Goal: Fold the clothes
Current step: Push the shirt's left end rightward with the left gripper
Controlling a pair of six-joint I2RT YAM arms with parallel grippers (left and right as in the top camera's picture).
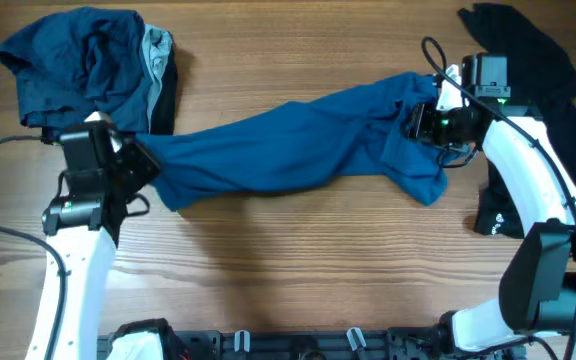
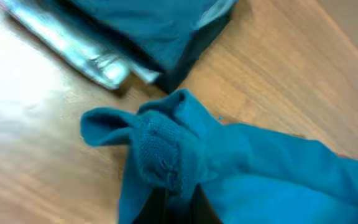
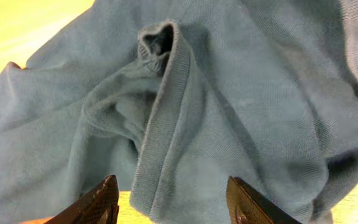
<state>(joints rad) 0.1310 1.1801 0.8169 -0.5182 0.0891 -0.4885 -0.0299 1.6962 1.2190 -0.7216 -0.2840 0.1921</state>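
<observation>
Next, my left gripper releases the end of the shirt, now pinched between its fingers, on the bunched middle part of the teal shirt (image 1: 323, 120).
A teal shirt (image 1: 298, 145) lies stretched across the middle of the wooden table, bunched and twisted. My left gripper (image 1: 140, 160) is shut on its left end; the left wrist view shows the cloth (image 2: 166, 149) pinched between the dark fingers (image 2: 176, 208). My right gripper (image 1: 418, 120) is at the shirt's right end, open, its fingers (image 3: 173, 199) spread either side of a ribbed hem (image 3: 166, 124) without closing on it.
A heap of dark blue and grey clothes (image 1: 88, 65) lies at the back left, close to my left arm. A black garment (image 1: 543, 70) lies at the back right, under and beside my right arm.
</observation>
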